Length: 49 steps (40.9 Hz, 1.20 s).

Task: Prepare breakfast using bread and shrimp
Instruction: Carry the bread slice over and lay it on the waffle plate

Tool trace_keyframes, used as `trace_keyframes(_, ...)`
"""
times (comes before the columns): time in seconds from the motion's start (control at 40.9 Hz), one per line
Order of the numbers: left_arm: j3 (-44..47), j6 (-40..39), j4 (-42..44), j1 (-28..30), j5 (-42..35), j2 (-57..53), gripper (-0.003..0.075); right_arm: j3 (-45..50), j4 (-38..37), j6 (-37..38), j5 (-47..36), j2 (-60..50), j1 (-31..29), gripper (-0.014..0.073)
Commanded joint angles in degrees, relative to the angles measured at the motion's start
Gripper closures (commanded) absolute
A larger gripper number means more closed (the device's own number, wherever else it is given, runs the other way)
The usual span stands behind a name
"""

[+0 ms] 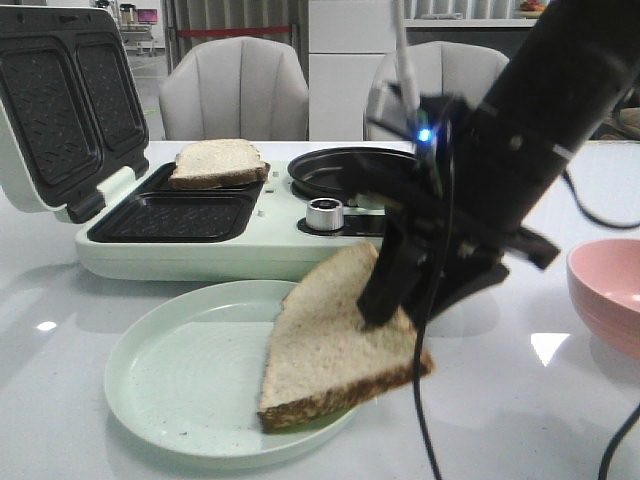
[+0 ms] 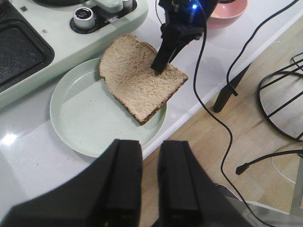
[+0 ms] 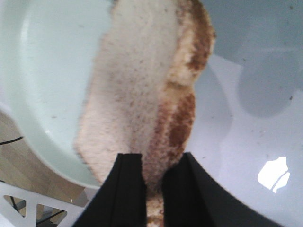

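Next, I set the second bread slice, now tilted over the pale green plate, down in the sandwich maker's empty front well point(image 1: 182, 204) with my right gripper.
One bread slice point(image 1: 218, 162) lies in the back left well of the pale green sandwich maker point(image 1: 200, 255). My right gripper point(image 1: 385, 300) is shut on the second bread slice point(image 1: 335, 345) and holds it tilted, its lower crust edge over the pale green plate point(image 1: 170, 370). In the right wrist view the fingers point(image 3: 130, 189) pinch the slice point(image 3: 142, 94) at its edge, above the plate point(image 3: 47, 71). My left gripper point(image 2: 150, 156) is slightly open and empty, above the table's front edge, looking at the held slice point(image 2: 135, 80). No shrimp is in view.
The sandwich maker's lid point(image 1: 60, 110) stands open at the left. A round black pan point(image 1: 345, 170) and a silver knob point(image 1: 325, 213) are on its right half. A pink bowl point(image 1: 612, 290) stands at the right. Cables hang from my right arm.
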Motion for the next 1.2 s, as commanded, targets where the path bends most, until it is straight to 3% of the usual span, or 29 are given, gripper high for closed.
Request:
trace_keyframes(0.0, -1.51, -0.13, -0.14, -0.37, -4.08, -0.28, 0.0526, -1.68, 1.14, -0.82, 0.64, -6.81, -0.08, 0.0548)
trace_keyframes(0.22, -1.51, -0.13, -0.14, -0.37, -4.08, -0.28, 0.0526, -7.16, 3.93, -1.40, -1.04, -10.20, 0.27, 0.0548)
trace_keyframes(0.537, -1.51, -0.13, -0.14, -0.37, -4.08, -0.28, 0.0526, -20.87, 10.56, -2.70, -15.11, 0.05, 4.61, 0.0548)
trace_keyframes(0.806, -1.51, -0.13, -0.24, -0.37, -4.08, -0.28, 0.0526, -34.73, 15.15, -2.70, -11.40, 13.26, 4.66, 0.0531)
trace_keyframes(0.977, -1.51, -0.13, -0.24, -0.37, -4.08, -0.28, 0.0526, -42.56, 16.31, -2.70, -6.73, 20.55, 5.18, 0.0411)
trace_keyframes(1.172, -1.51, -0.13, -0.24, -0.37, -4.08, -0.28, 0.0526, -46.15, 16.36, -2.70, -5.65, 24.12, 5.14, 0.0106)
